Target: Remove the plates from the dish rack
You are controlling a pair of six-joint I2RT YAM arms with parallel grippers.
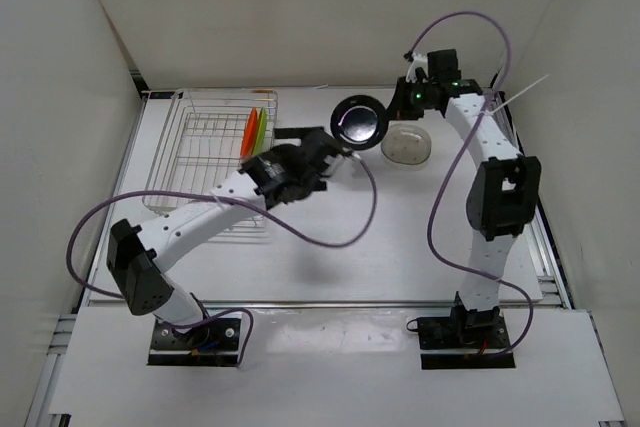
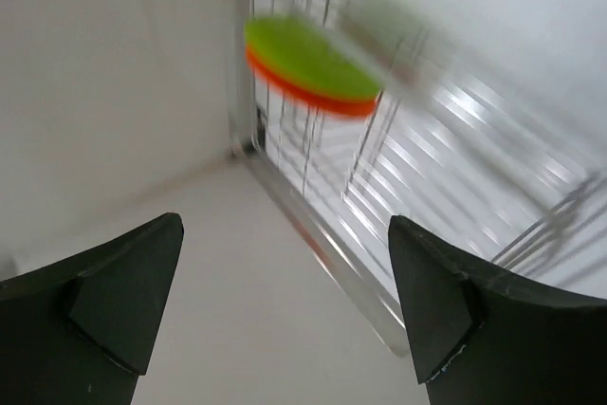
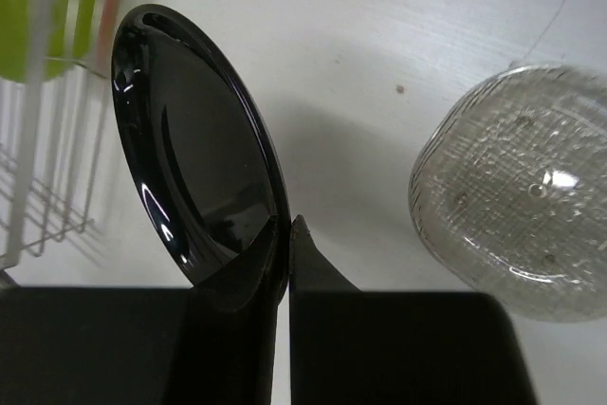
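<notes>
The orange-red plate's top rim (image 1: 249, 130) (image 2: 313, 99) is beside the lime green plate in the dish rack. My left gripper needs to go there next and close on it.
The dish rack (image 1: 200, 162) stands at the back left. The orange-red plate (image 1: 249, 133) and the lime green plate (image 1: 262, 127) stand on edge in it, side by side. My right gripper (image 1: 388, 115) is shut on the rim of the black plate (image 1: 360, 122) and holds it above the table, right of the rack; the grip shows in the right wrist view (image 3: 286, 234). The clear plate (image 1: 407, 144) lies on the table beside it. My left gripper (image 1: 308, 140) is open and empty, just outside the rack's right side. Its view shows the green plate (image 2: 308, 56) and the orange-red plate (image 2: 327, 101) ahead.
White walls enclose the table on the left, back and right. The rack's right rim (image 2: 322, 244) runs just ahead of my left fingers. In the right wrist view the clear plate (image 3: 517, 187) lies right of the black plate (image 3: 190, 149), and the rack wires (image 3: 57, 177) show at left.
</notes>
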